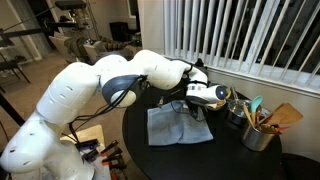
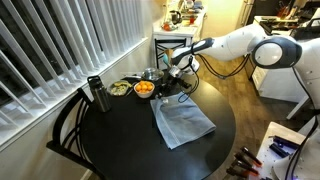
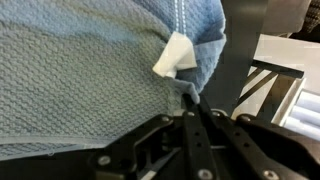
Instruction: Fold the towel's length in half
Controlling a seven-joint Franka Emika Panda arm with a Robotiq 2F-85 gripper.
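The robot's gripper is pinching the towel's bunched edge below the white tag, so it should open and take the towel's corner at the white tag [image 3: 175, 56] before folding.
The towel is a light grey-blue woven cloth lying on the round black table [image 2: 118, 150], seen in both exterior views [image 1: 176, 127] [image 2: 184, 123]. In the wrist view it fills the left and top [image 3: 80, 70], and a small white tag [image 3: 175, 57] hangs at its edge. My gripper [image 3: 192, 104] has its fingers pressed together on the towel's edge just below the tag. In both exterior views the gripper [image 1: 192, 104] [image 2: 166, 94] sits low at the towel's far edge, near the window side.
A small bowl of orange food [image 2: 144, 89], a second bowl [image 2: 120, 89] and a dark metal tumbler [image 2: 97, 95] stand by the window blinds. A can of wooden utensils [image 1: 258, 130] stands next to the gripper. A chair [image 2: 62, 140] stands at the table's edge.
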